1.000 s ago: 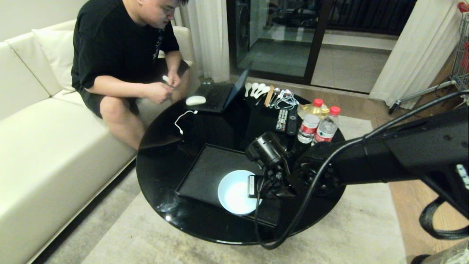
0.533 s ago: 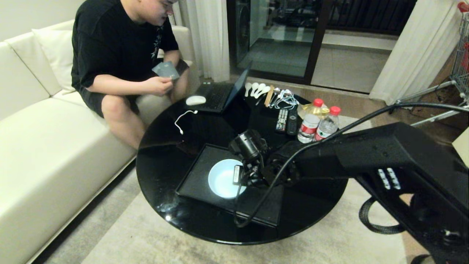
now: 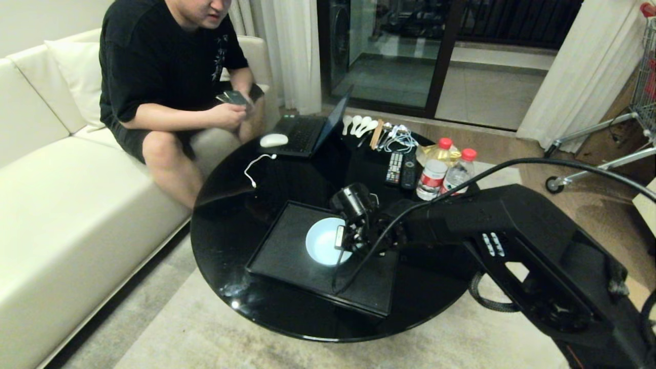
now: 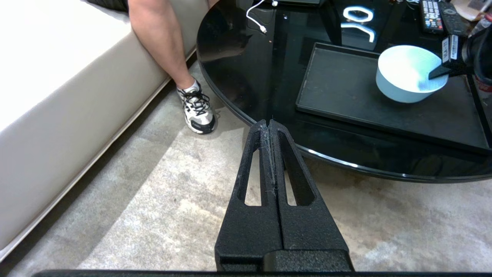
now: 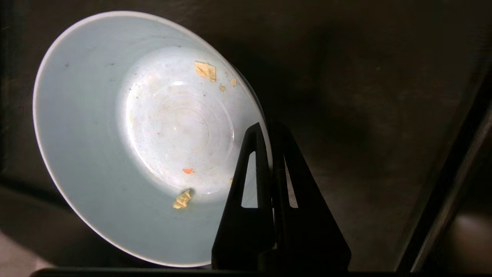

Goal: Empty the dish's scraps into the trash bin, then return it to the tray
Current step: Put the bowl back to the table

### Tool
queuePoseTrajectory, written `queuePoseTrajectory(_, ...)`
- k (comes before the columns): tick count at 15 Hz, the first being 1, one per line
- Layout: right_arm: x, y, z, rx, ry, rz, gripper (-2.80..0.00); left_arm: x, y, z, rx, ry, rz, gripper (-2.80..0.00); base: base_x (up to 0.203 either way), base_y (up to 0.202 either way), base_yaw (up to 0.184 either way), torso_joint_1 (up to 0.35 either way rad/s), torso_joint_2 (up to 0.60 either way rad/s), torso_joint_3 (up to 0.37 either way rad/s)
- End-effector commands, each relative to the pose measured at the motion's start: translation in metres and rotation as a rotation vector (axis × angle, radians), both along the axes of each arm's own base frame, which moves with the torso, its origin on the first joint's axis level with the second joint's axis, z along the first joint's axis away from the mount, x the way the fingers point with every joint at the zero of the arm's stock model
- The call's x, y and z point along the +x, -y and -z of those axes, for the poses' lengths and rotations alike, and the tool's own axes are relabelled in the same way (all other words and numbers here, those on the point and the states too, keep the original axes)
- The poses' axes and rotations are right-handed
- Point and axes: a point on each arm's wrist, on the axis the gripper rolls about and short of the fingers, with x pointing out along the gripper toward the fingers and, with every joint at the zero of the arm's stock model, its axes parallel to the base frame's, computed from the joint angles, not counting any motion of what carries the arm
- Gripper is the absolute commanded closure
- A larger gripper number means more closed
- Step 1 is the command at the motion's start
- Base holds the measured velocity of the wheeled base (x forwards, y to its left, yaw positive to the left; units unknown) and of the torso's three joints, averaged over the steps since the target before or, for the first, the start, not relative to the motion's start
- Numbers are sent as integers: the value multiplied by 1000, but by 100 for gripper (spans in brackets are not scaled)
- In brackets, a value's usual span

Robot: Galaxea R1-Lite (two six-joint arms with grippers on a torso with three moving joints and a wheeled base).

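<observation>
The dish, now over the middle of the tray, will go down from my right gripper just past the middle of the black tray [image 3: 344, 245] [image 5: 197, 131], toward the bottles.
The dish [image 3: 322, 240], a small pale blue bowl with a white inside, is over the middle of the black tray [image 3: 284, 246] on the round black table. My right gripper [image 3: 340, 240] is shut on its rim on the right side, one finger inside and one outside [image 5: 268, 129]. The dish [image 5: 115, 134] tilts slightly, and I cannot tell whether it rests on the tray [image 5: 365, 115]. Small yellowish scraps [image 5: 205, 70] and an orange fleck [image 5: 187, 171] stick inside. My left gripper [image 4: 268, 124] is parked, shut and empty, over the carpet beside the table, with the dish [image 4: 403, 75] off to its right. The trash bin is out of view.
A person [image 3: 169, 77] sits on the white sofa at the table's far left, one shoe [image 4: 196, 111] near the table edge. An open laptop [image 3: 310, 130], mouse [image 3: 273, 140], white cable [image 3: 254, 166], spoons [image 3: 359, 124], remotes [image 3: 401, 169] and two bottles [image 3: 445, 171] fill the table's back half.
My right arm has carried the dish from the tray's near right edge back towards its middle and lowered it. The person has raised a small flat object in their hands.
</observation>
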Motion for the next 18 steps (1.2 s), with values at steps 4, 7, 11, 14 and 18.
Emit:
queuePoseTrajectory(4, 15, 15, 17, -18, -26, 46, 0, 0, 0, 0, -1, 1, -1, 0, 0, 0, 0, 0, 0, 0)
queuePoseTrajectory(7, 18, 19, 21, -23, -36, 55, 0, 0, 0, 0, -1, 1, -1, 0, 0, 0, 0, 0, 0, 0)
queuePoseTrajectory(11, 21, 22, 27, -27, -46, 63, 0, 0, 0, 0, -1, 1, -1, 0, 0, 0, 0, 0, 0, 0)
queuePoseTrajectory(14, 21, 21, 26, -25, -42, 63, 0, 0, 0, 0, -1, 1, -1, 0, 0, 0, 0, 0, 0, 0)
queuePoseTrajectory(18, 22, 22, 21, -20, -33, 64, -280, 0, 0, 0, -1, 1, -1, 0, 0, 0, 0, 0, 0, 0)
